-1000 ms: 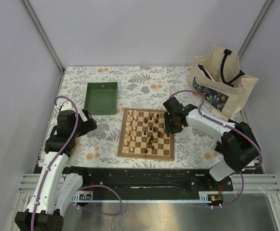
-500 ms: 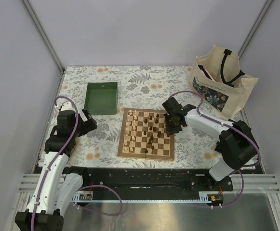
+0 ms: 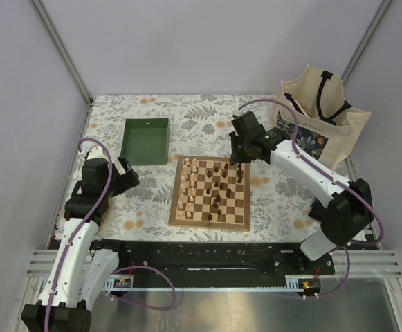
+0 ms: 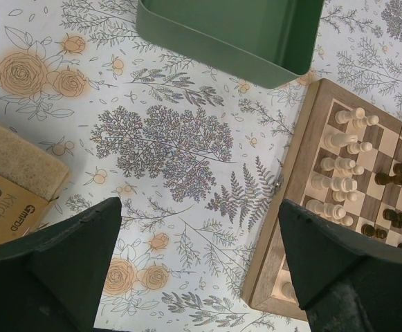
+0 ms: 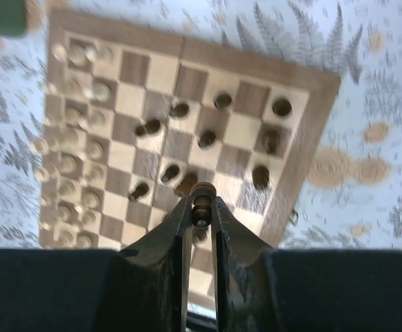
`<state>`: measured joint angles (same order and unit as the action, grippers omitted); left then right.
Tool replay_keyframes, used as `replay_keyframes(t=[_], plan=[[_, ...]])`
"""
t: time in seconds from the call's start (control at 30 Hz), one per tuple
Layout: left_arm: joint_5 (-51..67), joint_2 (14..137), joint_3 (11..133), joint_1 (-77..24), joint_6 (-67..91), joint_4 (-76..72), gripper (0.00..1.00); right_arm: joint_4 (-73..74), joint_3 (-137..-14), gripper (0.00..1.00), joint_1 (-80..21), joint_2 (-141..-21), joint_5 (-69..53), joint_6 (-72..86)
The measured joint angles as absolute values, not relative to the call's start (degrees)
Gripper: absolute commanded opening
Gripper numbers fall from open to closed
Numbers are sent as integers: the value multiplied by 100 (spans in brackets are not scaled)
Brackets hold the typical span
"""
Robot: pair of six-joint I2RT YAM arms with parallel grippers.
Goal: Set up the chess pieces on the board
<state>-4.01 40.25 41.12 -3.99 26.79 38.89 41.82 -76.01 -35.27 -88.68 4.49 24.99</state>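
Observation:
The robot's right gripper will set the dark chess piece, now held clear of the squares, down on the pale near-edge square [image 3: 230, 219] next to the dark pieces' corner square.
The board [image 3: 175, 202] lies mid-table. Pale chess pieces [image 3: 187, 187] crowd its two left columns, and dark chess pieces [image 3: 221, 183] are scattered over its middle and right. My right gripper [image 3: 240, 153] hangs above the board's far right corner, shut on a dark chess piece [image 5: 201, 200] that it holds clear of the squares [image 5: 311, 138]. My left gripper [image 3: 128, 173] hovers open over the floral cloth left of the board, with nothing between its fingers [image 4: 69, 263]. The board's left edge [image 4: 290, 207] and pale pieces [image 4: 339, 180] show beside it.
A green tray [image 3: 146, 140] stands at the back left of the board, and its rim [image 4: 228, 34] shows in the left wrist view. A cream tote bag [image 3: 318, 117] stands at the back right. A sponge box [image 4: 7, 187] lies left of the left gripper.
The right gripper shut on a dark piece at the board's right side and rose with it toward the far edge. The left arm has not moved.

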Motion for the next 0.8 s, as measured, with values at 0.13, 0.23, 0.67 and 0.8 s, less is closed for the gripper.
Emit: replay_keyframes(t=[0.13,0.23,0.67,0.8], plan=[[-401,4025,4112,-397,2679,3889,99,4165,-8368,17,-3509,-9480,541,2357],[-403,4023,4112,-392,2679,3889,99,4176,-8654,17,-3492,-10027,548,2285],[-386,4023,4112,-364,2679,3889,99,4333,-8759,16,-3420,-10818,563,2246],[-381,4023,4112,-362,2679,3887,99,4331,-8757,15,-3376,-10816,550,2228]])
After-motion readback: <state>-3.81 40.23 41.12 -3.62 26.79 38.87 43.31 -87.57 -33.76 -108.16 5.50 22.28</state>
